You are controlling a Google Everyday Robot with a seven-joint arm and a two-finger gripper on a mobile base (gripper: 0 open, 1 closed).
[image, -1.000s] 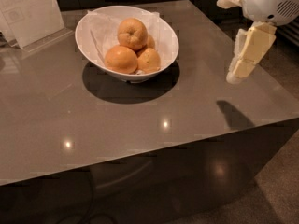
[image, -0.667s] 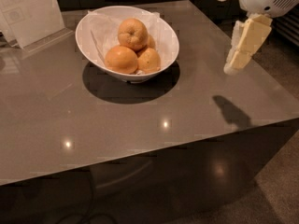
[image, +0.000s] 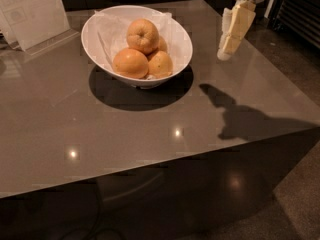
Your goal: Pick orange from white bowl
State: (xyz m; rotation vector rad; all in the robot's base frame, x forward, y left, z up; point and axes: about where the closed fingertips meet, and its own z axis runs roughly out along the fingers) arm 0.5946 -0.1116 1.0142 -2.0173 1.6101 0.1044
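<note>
The orange point(image: 152, 32) with the puckered dimple sits on top of the pile in the white bowl, and I need to close my gripper on its sides.
The white bowl point(image: 96, 28) stands on the grey table at the upper left, lined with white paper. The orange point(image: 143, 35), pale yellow-orange with a puckered dimple, sits on top of the pile in it. A smooth deeper-orange one point(image: 130, 63) and a smaller one point(image: 160, 64) lie below it, and another is mostly hidden behind. My gripper point(image: 226, 51) hangs down from the white arm at the upper right, in the air above the table. It is to the right of the bowl, apart from it, and holds nothing.
A clear stand with a white sheet point(image: 31, 11) is at the back left of the table point(image: 150, 134). The table's right edge point(image: 300, 96) drops to a dark floor. The gripper's shadow point(image: 235, 116) lies on the table's right part.
My gripper has moved back and left, closer to the bowl. The bowl and the oranges have not moved.
</note>
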